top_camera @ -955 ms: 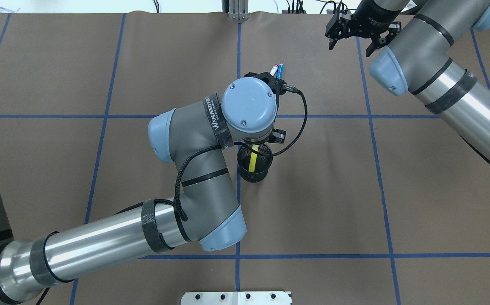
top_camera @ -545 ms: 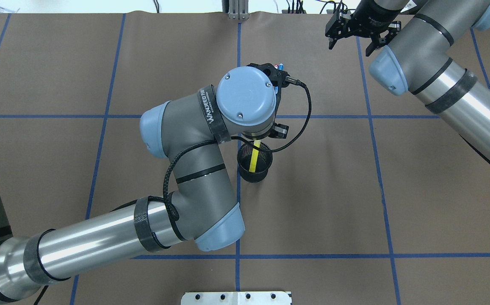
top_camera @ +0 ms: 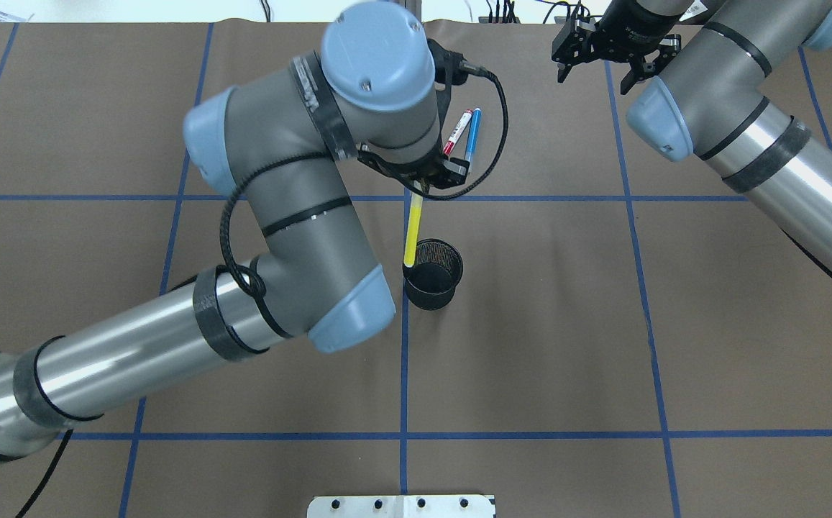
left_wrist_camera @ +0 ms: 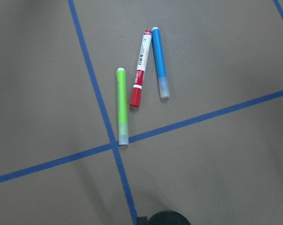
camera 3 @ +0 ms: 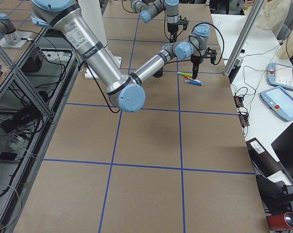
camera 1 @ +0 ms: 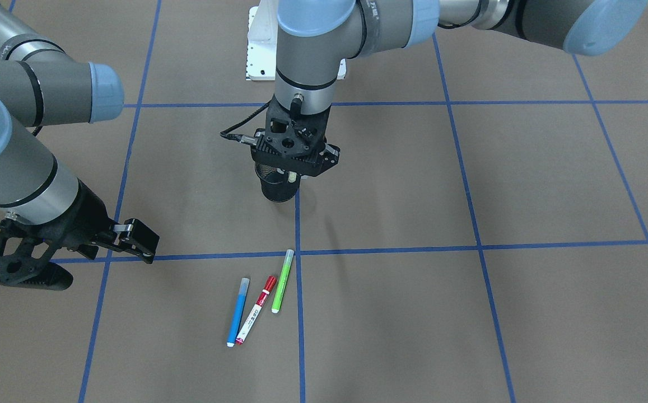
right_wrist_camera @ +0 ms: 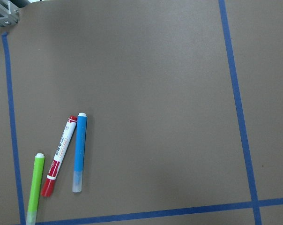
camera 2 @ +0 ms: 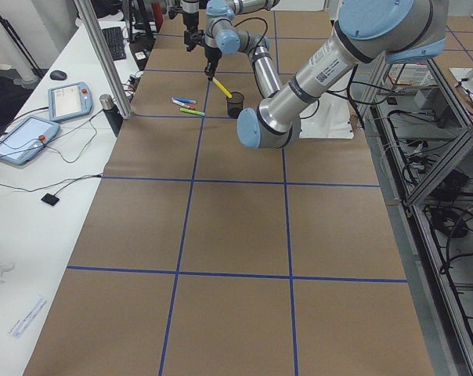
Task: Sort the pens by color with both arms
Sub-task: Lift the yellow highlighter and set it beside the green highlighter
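Note:
Next, I let go of the yellow pen with my left gripper on the table, setting it just across the blue tape line from the green pen [camera 1: 321,264] [left_wrist_camera: 90,138].
My left gripper [top_camera: 423,188] is shut on the top of a yellow pen [top_camera: 412,230], which hangs tilted with its lower end at the rim of the black mesh cup [top_camera: 433,279]. On the brown paper past the cup, a blue pen [camera 1: 238,312], a white pen with a red cap [camera 1: 255,309] and a lime green pen [camera 1: 281,281] lie side by side. The left wrist view shows the green pen [left_wrist_camera: 122,106], red pen [left_wrist_camera: 139,68] and blue pen [left_wrist_camera: 159,61]. In the overhead view my left arm hides the green one. My right gripper [top_camera: 595,80] hovers open and empty at the far right.
Blue tape lines [top_camera: 404,360] split the paper into squares. The white base plate [top_camera: 401,506] sits at the near edge. A side table with tablets [camera 2: 23,137] and a metal post [camera 2: 103,55] runs along the far side.
My left arm has risen and swung toward the far side, drawing the yellow pen up out of the cup. The right arm has not moved.

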You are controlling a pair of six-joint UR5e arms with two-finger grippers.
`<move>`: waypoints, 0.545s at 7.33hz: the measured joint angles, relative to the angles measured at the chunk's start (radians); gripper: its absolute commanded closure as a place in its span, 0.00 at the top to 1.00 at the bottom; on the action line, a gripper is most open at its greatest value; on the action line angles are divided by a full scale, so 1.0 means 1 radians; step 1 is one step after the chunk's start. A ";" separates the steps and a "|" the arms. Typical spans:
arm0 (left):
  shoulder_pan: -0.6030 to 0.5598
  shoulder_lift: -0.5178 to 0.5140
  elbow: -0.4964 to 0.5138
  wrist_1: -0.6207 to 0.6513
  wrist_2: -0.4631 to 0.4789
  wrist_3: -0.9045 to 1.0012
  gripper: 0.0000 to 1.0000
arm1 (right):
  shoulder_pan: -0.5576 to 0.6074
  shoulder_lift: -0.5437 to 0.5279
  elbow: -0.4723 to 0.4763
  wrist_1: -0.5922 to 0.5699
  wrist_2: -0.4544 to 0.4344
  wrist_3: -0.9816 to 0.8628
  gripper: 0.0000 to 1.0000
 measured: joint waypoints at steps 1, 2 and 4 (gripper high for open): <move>-0.047 -0.045 0.100 -0.014 -0.067 0.001 0.12 | 0.000 0.000 0.003 0.000 -0.009 0.000 0.98; -0.076 -0.083 0.222 -0.062 -0.107 0.001 0.12 | -0.001 -0.001 0.009 0.000 -0.018 0.002 0.98; -0.091 -0.115 0.427 -0.180 -0.129 0.008 0.12 | -0.001 -0.002 0.026 -0.001 -0.023 0.009 0.98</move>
